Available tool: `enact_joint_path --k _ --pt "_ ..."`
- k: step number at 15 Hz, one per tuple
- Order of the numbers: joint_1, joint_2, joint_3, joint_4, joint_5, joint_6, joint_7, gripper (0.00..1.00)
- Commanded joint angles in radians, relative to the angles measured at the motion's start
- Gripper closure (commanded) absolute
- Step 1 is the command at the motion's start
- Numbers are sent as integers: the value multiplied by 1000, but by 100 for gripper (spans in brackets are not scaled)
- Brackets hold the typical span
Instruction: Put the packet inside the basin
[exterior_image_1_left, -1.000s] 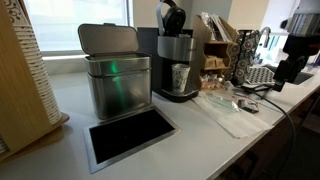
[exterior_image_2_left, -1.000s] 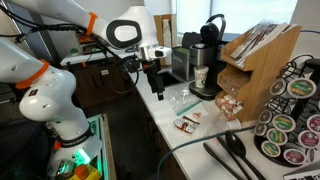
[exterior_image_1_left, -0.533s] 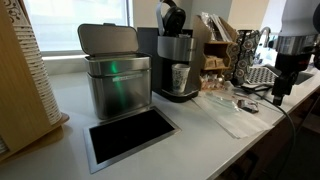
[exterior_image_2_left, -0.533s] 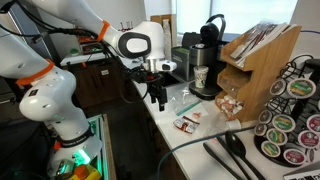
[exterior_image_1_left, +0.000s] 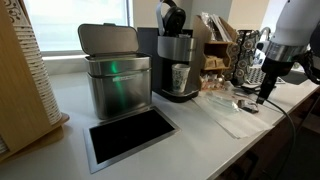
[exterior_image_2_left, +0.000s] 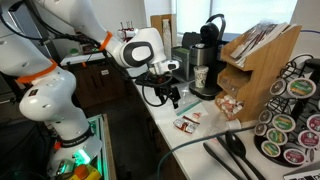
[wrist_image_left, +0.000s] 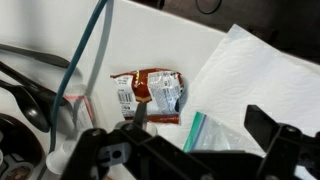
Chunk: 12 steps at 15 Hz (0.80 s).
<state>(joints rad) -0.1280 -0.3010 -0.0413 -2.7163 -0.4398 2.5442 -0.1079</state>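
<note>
Next, I close my gripper on the packet's end (exterior_image_1_left: 247, 107) (wrist_image_left: 173, 88) next to the white paper, the end away from the barcode.
The packet (wrist_image_left: 150, 93) is a small brown and white sachet lying flat on the white counter; it sits just ahead of my left finger in the wrist view. It also shows in both exterior views (exterior_image_2_left: 187, 122) (exterior_image_1_left: 248, 105). My gripper (wrist_image_left: 200, 125) is open and empty, hovering above the counter over the clear wrapper, close to the packet; it shows in both exterior views (exterior_image_2_left: 172, 98) (exterior_image_1_left: 264, 96). The basin (exterior_image_1_left: 130, 136) is a dark rectangular recess with a steel rim, far along the counter from the gripper.
A lidded steel bin (exterior_image_1_left: 115, 75) stands behind the basin, with a coffee machine (exterior_image_1_left: 176, 60) beside it. A clear plastic zip wrapper (wrist_image_left: 215, 135) and white paper (wrist_image_left: 250, 70) lie under the gripper. A wooden rack (exterior_image_2_left: 255, 70), pod holder (exterior_image_2_left: 290, 120) and black utensils (wrist_image_left: 40, 90) crowd the counter.
The arm has swung in over the counter and come down toward the wrapper and the packet. Nothing on the counter has moved.
</note>
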Motion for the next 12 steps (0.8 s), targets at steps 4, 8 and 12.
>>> enact_joint_path --k 4,8,12 --pt "-58 100 -26 -4 -118 139 -10 0" --pt "-81 154 -38 2 -174 177 6 0" --pt "-88 203 -48 19 -225 214 35 0"
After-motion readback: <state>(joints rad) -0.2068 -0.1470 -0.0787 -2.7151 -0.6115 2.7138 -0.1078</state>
